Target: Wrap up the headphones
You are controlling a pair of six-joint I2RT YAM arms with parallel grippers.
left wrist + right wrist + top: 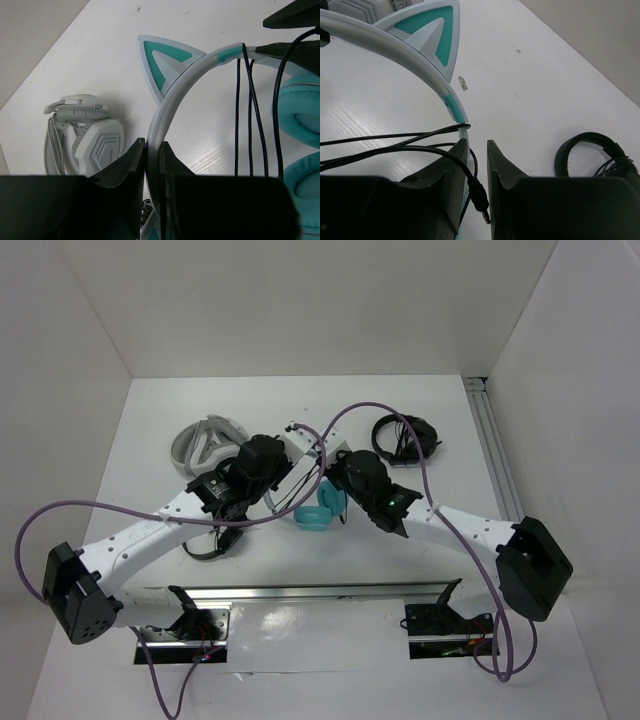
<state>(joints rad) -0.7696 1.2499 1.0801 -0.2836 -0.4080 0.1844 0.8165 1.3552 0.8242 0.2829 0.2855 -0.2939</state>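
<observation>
Next, my left gripper releases the teal headphones on the table point(309, 444) between the grey-white headset and the black headphones.
The teal headphones point(315, 515) hang above mid-table between both grippers. My left gripper point(152, 150) is shut on their white headband point(170, 100), below a teal cat ear point(162, 62). The thin black cable point(250, 125) crosses the headband in a few strands beside the teal ear cups point(300, 110). My right gripper point(477, 145) stands slightly open at the other side of the headband point(385, 40), near the same cat ear point(432, 30). The cable point(395, 142) runs over its left finger, and the plug point(480, 197) hangs loose between the jaws.
A grey-white headset point(205, 440) lies at the back left, close to my left gripper point(90, 140). Black headphones point(405, 435) lie at the back right, just right of my right gripper point(592, 150). White walls close in the table.
</observation>
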